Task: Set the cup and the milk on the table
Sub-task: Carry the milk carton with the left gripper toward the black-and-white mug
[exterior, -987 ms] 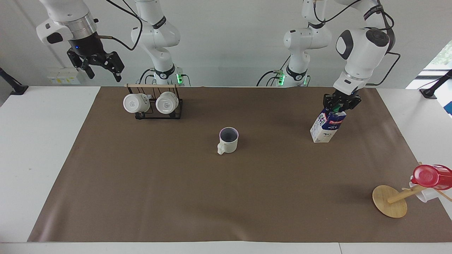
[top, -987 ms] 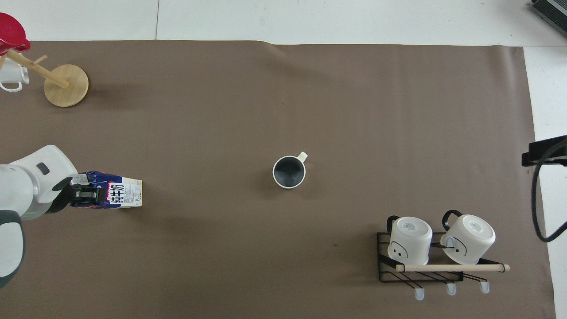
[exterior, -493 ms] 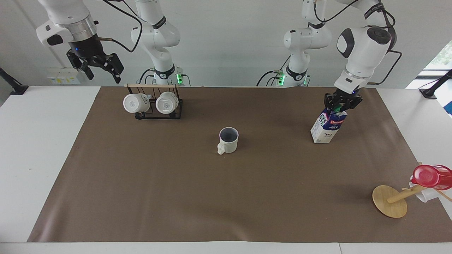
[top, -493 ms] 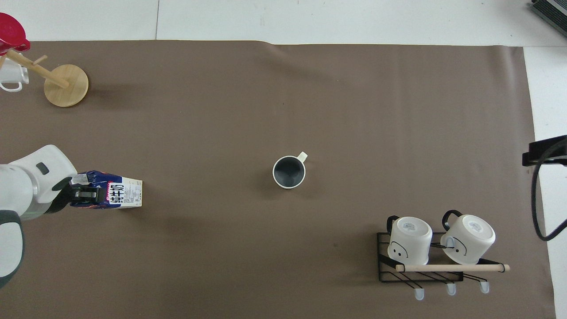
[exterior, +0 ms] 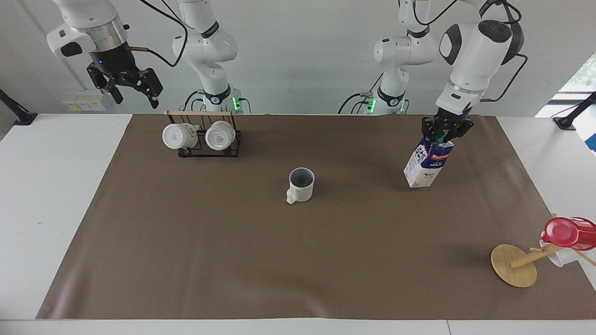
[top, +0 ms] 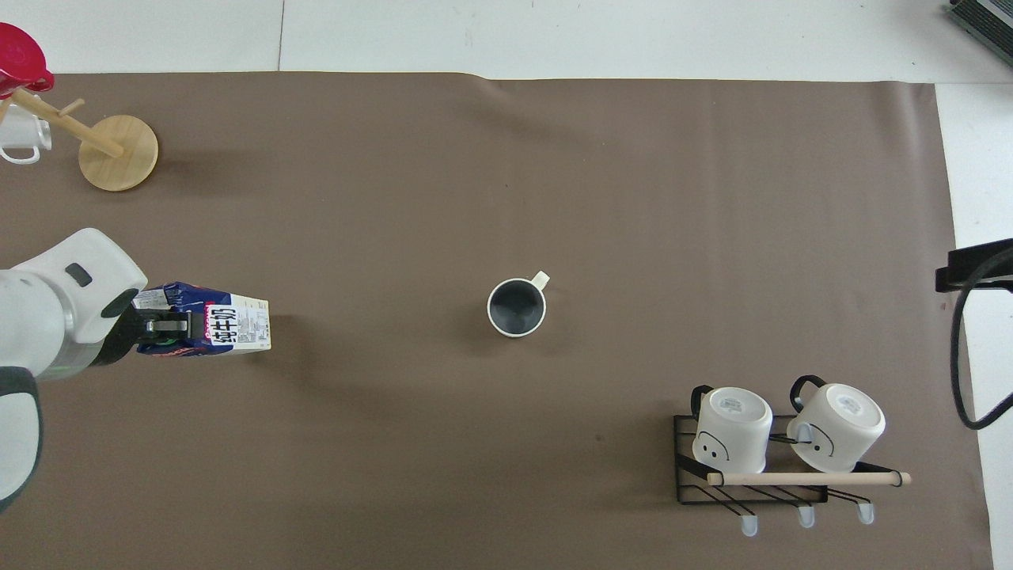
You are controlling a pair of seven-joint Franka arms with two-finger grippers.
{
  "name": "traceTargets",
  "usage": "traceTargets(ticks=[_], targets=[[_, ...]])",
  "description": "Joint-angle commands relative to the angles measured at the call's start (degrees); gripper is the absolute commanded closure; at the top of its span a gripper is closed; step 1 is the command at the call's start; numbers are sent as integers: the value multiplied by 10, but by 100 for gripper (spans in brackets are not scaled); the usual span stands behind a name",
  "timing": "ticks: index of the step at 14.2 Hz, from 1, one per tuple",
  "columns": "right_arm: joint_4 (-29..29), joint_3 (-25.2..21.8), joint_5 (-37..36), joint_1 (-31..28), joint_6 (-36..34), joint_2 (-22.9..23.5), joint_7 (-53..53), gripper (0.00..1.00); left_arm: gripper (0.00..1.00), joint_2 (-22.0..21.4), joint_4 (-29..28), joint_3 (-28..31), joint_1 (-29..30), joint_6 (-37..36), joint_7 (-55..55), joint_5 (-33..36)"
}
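Note:
My left gripper is going to set the milk down on the brown sheet (top: 433,319) next to the cup, away from the cup's handle.
The milk (exterior: 424,163) is a blue-and-white carton with a green cap, held tilted with its base close to the brown sheet of the table (exterior: 233,256), toward the left arm's end. My left gripper (exterior: 442,135) is shut on the carton's top. It also shows in the overhead view (top: 162,326) with the milk (top: 225,330). The cup (exterior: 301,184), cream with a dark inside, stands upright mid-table (top: 516,307), its handle pointing away from the robots. My right gripper (exterior: 132,90) is open and empty, raised beside the mug rack at the right arm's end.
A black wire rack (exterior: 202,139) holding two white mugs stands near the robots at the right arm's end (top: 779,451). A wooden mug tree (exterior: 514,265) with a red cup (exterior: 568,232) stands farther out at the left arm's end (top: 119,150).
My left gripper has carried the milk a little toward the cup and slightly farther from the robots. The right gripper has shifted only slightly. The cup has not moved.

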Motion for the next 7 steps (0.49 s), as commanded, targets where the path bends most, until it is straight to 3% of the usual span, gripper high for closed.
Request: traceTargets(ticks=[1,7], targets=[[0,1,1,-2,3,-4,-14,0,49,18,37,5,-48,-28,-64,5],[0,1,1,-2,3,-5,-14,0,53,60,108,5,-116,-46,-137,6]])
